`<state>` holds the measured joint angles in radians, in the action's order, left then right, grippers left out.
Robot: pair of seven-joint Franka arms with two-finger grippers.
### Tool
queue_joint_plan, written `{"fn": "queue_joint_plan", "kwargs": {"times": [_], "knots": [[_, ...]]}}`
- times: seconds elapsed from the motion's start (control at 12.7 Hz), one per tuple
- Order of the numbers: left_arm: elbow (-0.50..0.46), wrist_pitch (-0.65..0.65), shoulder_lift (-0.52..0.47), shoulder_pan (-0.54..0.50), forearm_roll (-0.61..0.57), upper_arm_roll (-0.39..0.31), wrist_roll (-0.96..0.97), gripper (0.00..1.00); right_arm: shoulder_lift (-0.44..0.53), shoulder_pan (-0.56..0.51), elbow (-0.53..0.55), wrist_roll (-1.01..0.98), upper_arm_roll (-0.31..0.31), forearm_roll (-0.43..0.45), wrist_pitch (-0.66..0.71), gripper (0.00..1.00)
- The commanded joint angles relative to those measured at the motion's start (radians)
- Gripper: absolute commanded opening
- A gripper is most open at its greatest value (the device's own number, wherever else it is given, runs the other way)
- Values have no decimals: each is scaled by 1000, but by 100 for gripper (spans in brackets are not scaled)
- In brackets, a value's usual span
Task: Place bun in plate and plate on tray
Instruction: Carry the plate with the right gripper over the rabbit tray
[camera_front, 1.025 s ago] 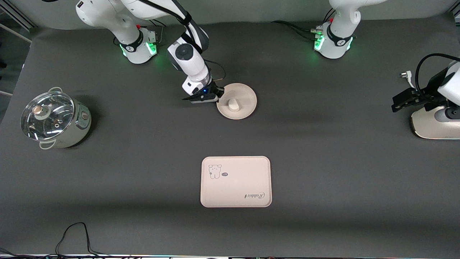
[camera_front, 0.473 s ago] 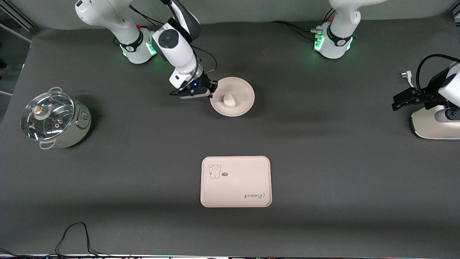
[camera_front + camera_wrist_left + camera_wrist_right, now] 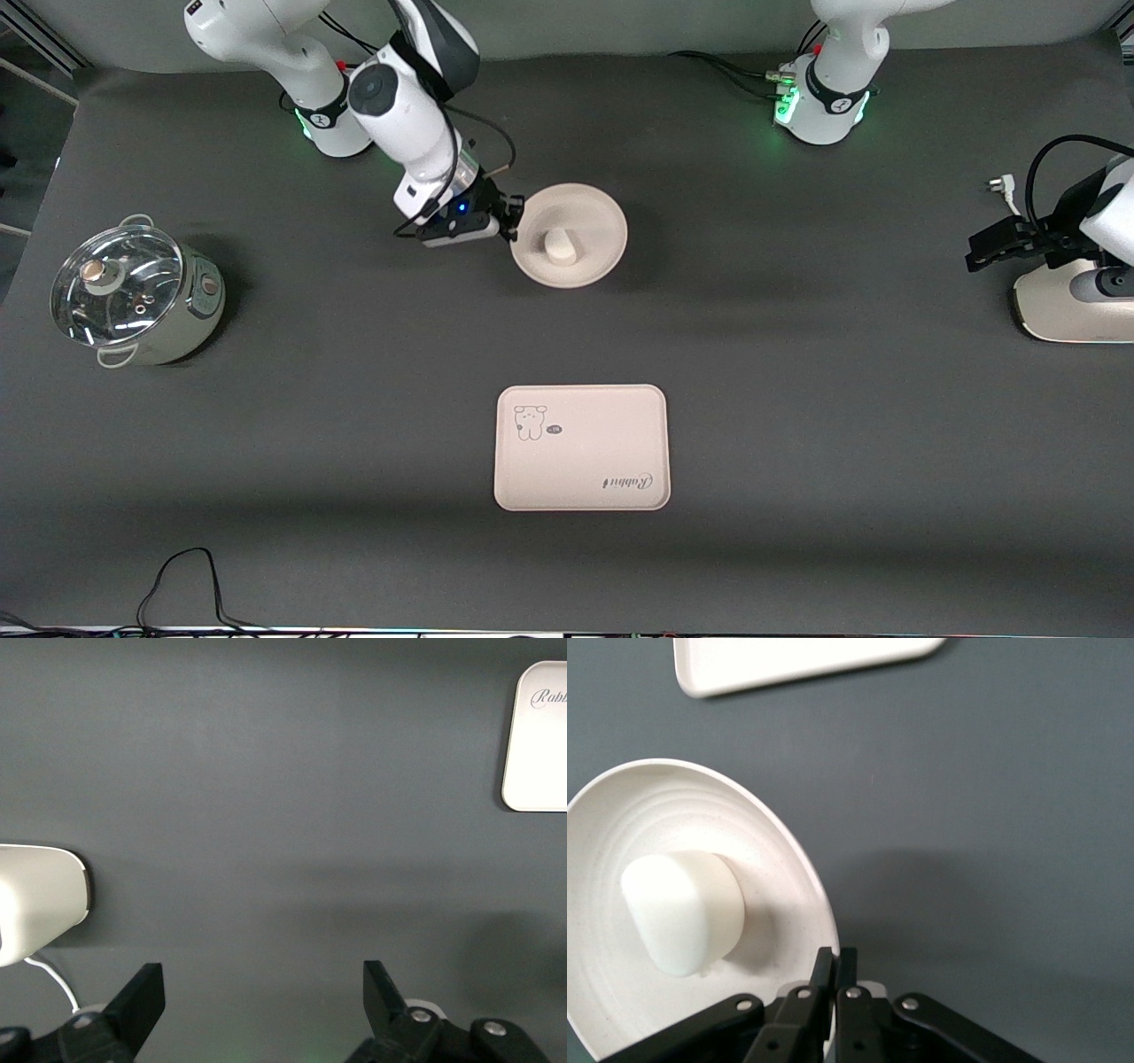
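Observation:
My right gripper needs to set the round cream plate, with its bun on it, down on the middle of the rabbit tray (image 3: 582, 453).
The round cream plate (image 3: 595, 217) carries the off-white bun (image 3: 560, 245) and hangs a little above the table, near the robots' bases. My right gripper (image 3: 512, 221) is shut on the plate's rim at the side toward the right arm's end. The right wrist view shows the plate (image 3: 771, 850), the bun (image 3: 682, 908) in it and the gripper (image 3: 835, 961) pinching the rim. The rabbit tray (image 3: 580, 447) lies empty on the table, nearer the front camera; its edge shows in the right wrist view (image 3: 788, 660). My left gripper (image 3: 974, 252) waits open at the left arm's end (image 3: 263, 1001).
A pot with a glass lid (image 3: 133, 292) stands at the right arm's end. A white appliance (image 3: 1072, 301) sits under the left arm, with a loose plug (image 3: 999, 184) beside it. A black cable (image 3: 177, 576) lies at the front edge.
My right gripper has lifted the plate by its rim and drawn it toward the right arm's base, the bun still in it. The left arm has not moved.

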<state>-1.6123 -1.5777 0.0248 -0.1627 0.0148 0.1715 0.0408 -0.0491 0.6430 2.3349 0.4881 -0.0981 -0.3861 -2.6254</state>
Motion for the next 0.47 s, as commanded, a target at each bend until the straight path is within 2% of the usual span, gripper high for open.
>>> {"fn": "queue_joint_plan", "kwargs": {"times": [0.0,0.39], "knots": [[28,27,7,5,13,-7,-10,100,-217,-48,-272,-48,17,-16,63,0],[29,27,12,5,13,-9,-10,100,-541,-100,-791,-59,84,72,276,0]]}}
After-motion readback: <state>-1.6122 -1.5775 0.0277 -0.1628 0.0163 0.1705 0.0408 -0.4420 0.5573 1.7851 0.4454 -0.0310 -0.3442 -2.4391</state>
